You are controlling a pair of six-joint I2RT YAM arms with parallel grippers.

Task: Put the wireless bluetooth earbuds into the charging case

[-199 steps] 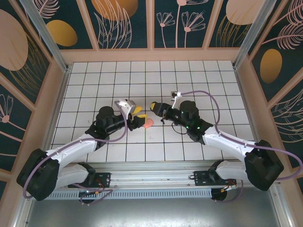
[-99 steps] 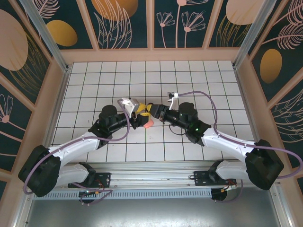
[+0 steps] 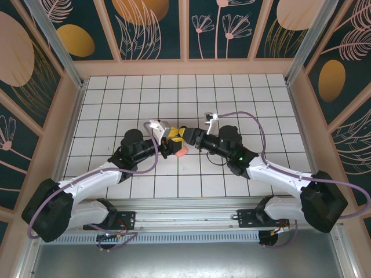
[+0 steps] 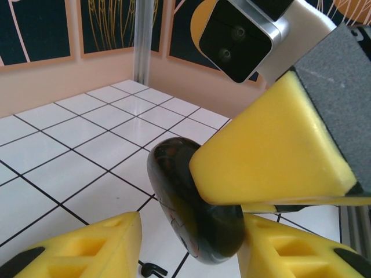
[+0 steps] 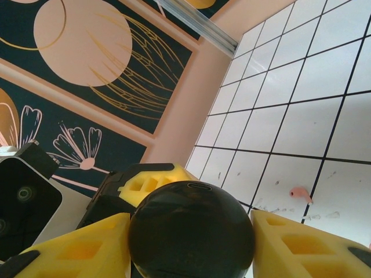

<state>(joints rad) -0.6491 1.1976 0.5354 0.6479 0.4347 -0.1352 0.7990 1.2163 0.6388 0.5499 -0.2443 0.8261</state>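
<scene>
My right gripper should open, turn and pinch the black disc's flat sides (image 5: 191,240) while my left gripper holds the disc, as my right gripper now spans the disc's rim.
My right gripper (image 5: 191,225) is shut on a flat black round disc (image 5: 191,231), whose upper edge carries a slot-shaped port. Both grippers meet above the table's middle, my left gripper (image 3: 172,141) facing my right gripper (image 3: 184,134). In the left wrist view the disc (image 4: 185,197) stands on edge between the jaws of my left gripper (image 4: 188,246). One left finger (image 4: 272,249) touches it; the other (image 4: 98,246) stands off, so that gripper is open. The salmon-pink charging case (image 3: 181,152) lies on the tiles just below both grippers, also small and far off (image 5: 299,193). A pink earbud is in view on the tiles in the right wrist view.
A small black hooked piece (image 4: 149,269) lies on the tile under the disc. The white gridded table (image 3: 232,92) is walled by a pink rim (image 3: 185,66) and metal corner posts (image 3: 58,43).
My left gripper has moved right and my right gripper left until they met. The left jaws have narrowed around the disc. The pink case has stayed put.
</scene>
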